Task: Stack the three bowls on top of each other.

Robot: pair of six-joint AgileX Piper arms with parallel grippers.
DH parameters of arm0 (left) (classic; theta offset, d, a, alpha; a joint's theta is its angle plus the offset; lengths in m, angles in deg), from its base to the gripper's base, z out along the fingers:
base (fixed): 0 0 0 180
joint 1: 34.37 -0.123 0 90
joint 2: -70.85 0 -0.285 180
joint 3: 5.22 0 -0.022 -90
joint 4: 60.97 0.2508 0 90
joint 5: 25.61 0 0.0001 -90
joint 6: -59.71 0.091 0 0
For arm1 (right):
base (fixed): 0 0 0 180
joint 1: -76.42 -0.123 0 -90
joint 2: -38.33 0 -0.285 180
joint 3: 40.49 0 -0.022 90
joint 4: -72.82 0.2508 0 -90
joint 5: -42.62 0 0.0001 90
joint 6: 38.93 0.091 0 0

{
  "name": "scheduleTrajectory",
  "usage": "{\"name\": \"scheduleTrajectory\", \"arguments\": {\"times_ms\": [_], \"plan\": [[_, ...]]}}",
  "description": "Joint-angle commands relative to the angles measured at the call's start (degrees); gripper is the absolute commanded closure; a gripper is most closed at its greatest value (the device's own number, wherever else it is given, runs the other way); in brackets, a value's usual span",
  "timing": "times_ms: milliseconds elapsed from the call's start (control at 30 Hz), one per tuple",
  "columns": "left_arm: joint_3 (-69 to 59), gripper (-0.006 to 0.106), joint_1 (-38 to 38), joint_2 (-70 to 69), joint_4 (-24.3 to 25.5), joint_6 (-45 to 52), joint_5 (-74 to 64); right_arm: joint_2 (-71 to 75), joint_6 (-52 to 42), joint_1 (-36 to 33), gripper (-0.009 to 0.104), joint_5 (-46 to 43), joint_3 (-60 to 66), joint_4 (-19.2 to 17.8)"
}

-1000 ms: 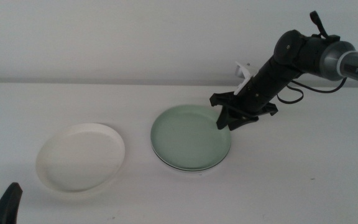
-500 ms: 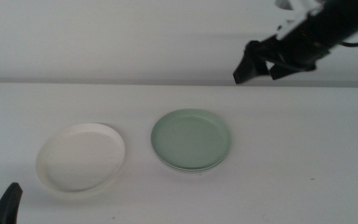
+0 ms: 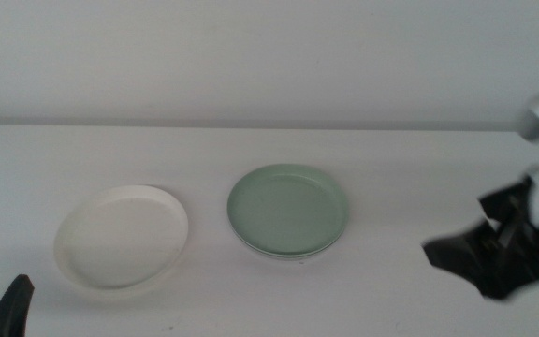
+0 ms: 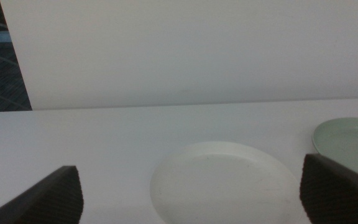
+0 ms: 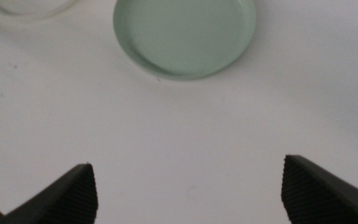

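My left gripper should close next on the rim [image 3: 57, 241] [image 4: 153, 183] of the cream-white bowl, at the side farthest from the green bowl.
The pale mint green bowl [image 3: 288, 206] sits at mid table on top of another bowl. Only a thin pale rim [image 3: 286, 254] of that lower bowl shows, so I cannot tell whether it is the grey one. The cream-white bowl [image 3: 122, 237] lies alone to the left of the stack. My right gripper [image 3: 480, 234] is blurred, open and empty, off to the right of the stack near the front. Its wrist view shows the open jaws [image 5: 191, 186] with the green bowl [image 5: 185, 34] beyond them. My left gripper [image 3: 12, 307] waits at the bottom left corner, open [image 4: 191, 193], facing the white bowl [image 4: 229, 180].
The white table [image 3: 419, 159] runs back to a pale wall. The green bowl's edge [image 4: 350, 140] shows beside the white bowl in the left wrist view. A bit of the white bowl [image 5: 30, 5] shows in the right wrist view.
My right gripper left the green bowl's far right rim, rose high over the table and swung to the front right. The bowls and the left arm have not moved.
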Motion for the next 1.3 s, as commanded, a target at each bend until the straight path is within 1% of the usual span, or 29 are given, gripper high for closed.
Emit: {"name": "scheduleTrajectory", "arguments": {"times_ms": [0,167,333,633,667,833,933,967,1033,1067,1167,1267], "plan": [[-2.4,0.007,-0.18,-2.38,-0.32,-0.15,1.0,3.82,0.11,-0.15,0.016,-0.9,3.08,-1.08],[-2.4,0.007,-0.18,-2.38,-0.32,-0.04,1.0,7.0,0.95,-0.15,0.016,-0.88,4.33,-0.82],[-2.4,0.007,-0.18,-2.38,-0.32,-0.04,1.0,7.0,0.95,-0.15,0.016,-2.19,4.33,-0.96],[-2.4,0.007,-0.18,-2.38,-0.32,-0.17,1.0,7.0,1.6,-0.15,0.016,-1.99,4.33,-0.96],[-2.4,0.007,-0.18,-2.38,2.26,-0.04,0.89,7.0,1.86,-0.15,0.016,-1.99,4.33,-0.96],[0.6,0.007,-0.45,0.91,2.28,-0.15,-0.96,7.0,1.86,-0.15,0.016,-1.99,4.33,-0.83],[8.18,0.007,-0.9,9.49,1.73,-0.15,-8.42,7.0,1.86,-0.15,0.016,-1.99,4.33,-0.83],[12.9,0.007,-0.9,12.58,1.07,-0.15,-12.58,7.0,1.86,-0.15,0.016,-1.99,4.33,-0.83],[20.57,0.007,-0.78,19.98,-1.18,-0.04,-22.08,7.0,1.86,-0.15,0.016,-1.99,4.33,-0.83],[27.66,0.007,-0.7,27.99,-2.87,-0.04,-32.17,7.0,1.86,-0.15,0.016,-1.99,4.33,-0.83],[33.9,0.007,-0.7,38.96,-4.49,-0.04,-42.69,7.0,1.86,-0.15,0.016,-1.99,4.33,-0.83],[37.08,0.007,-0.7,47.94,-7.13,0.26,-45.67,7.0,1.86,-0.15,0.016,-1.99,4.33,-0.83]]}}
